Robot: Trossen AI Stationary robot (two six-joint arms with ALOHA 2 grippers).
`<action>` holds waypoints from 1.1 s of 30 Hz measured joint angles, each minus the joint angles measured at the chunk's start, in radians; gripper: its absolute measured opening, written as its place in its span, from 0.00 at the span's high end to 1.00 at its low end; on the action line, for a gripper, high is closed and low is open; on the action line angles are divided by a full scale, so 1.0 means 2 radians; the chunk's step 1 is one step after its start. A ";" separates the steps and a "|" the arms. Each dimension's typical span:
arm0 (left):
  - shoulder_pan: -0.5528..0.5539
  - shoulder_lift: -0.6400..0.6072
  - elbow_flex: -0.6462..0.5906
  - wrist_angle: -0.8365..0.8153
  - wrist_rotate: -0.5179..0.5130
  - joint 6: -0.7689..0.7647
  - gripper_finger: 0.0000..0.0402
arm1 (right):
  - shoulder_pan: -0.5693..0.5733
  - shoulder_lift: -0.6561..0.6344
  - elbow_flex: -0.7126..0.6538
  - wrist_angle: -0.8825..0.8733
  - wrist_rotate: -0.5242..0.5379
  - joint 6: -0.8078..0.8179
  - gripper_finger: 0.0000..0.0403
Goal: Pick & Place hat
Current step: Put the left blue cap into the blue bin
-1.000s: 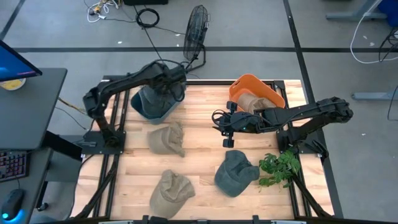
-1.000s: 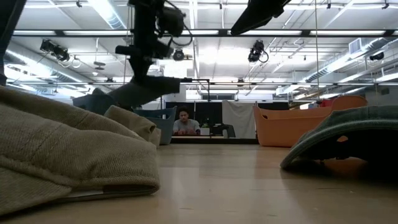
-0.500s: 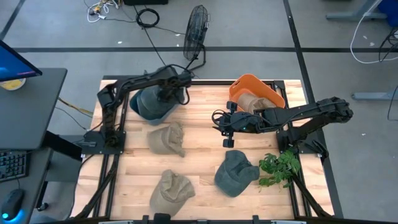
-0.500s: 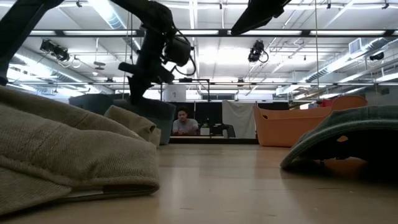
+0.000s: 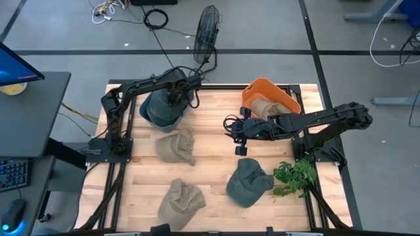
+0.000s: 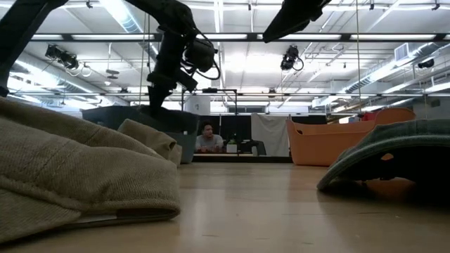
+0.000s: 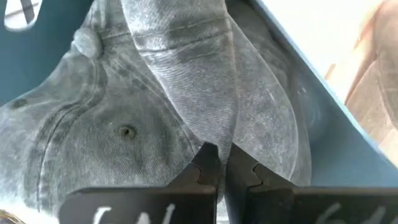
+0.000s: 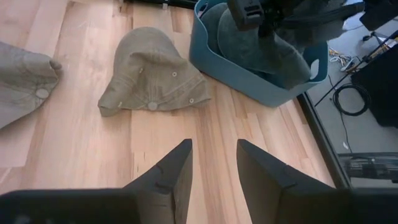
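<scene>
The robot's left gripper will release the grey-blue hat inside the blue bin [image 5: 170,112] [image 7: 171,109], next to the tan hat on the table.
My left gripper [image 5: 176,96] hangs over the blue bin [image 5: 172,122] at the table's far left, shut on a grey-blue hat [image 5: 159,105] that lies inside the bin. The right wrist view shows the same hat [image 8: 283,53] draped in the bin [image 8: 249,78] below that gripper [image 8: 266,22]. My right gripper [image 5: 237,136] hovers open above the middle of the table and touches nothing. Two tan hats [image 5: 176,145] [image 5: 180,200] and another grey-blue hat [image 5: 248,182] lie flat on the table. My left gripper pinches the hat's brim [image 7: 208,134] between its two fingers, at the brim's edge, coming from above and pointing down. The crown with its top button [image 7: 87,43] rests in the bin, and the brim rises to the fingers.
An orange bin [image 5: 270,98] at the far right holds a tan hat [image 5: 264,108]. A green plant sprig [image 5: 295,176] lies near the right edge. A fan [image 5: 209,29] stands beyond the far edge. Bare wood shows between the hats mid-table.
My left gripper has gone down over the blue bin, staying shut. The grey-blue hat, which hung lifted above the bin's rim, has sunk into the bin and now rests there.
</scene>
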 joint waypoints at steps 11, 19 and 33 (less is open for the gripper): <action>0.000 -0.001 0.000 -0.006 -0.003 -0.137 0.99 | 0.000 0.000 0.000 -0.001 0.000 0.000 0.68; -0.001 -0.001 -0.001 0.036 0.075 -0.041 0.99 | 0.000 0.000 0.000 -0.001 0.001 0.004 0.68; 0.014 0.007 -0.001 0.066 0.095 0.023 0.93 | 0.000 0.000 0.000 -0.001 0.001 0.005 0.68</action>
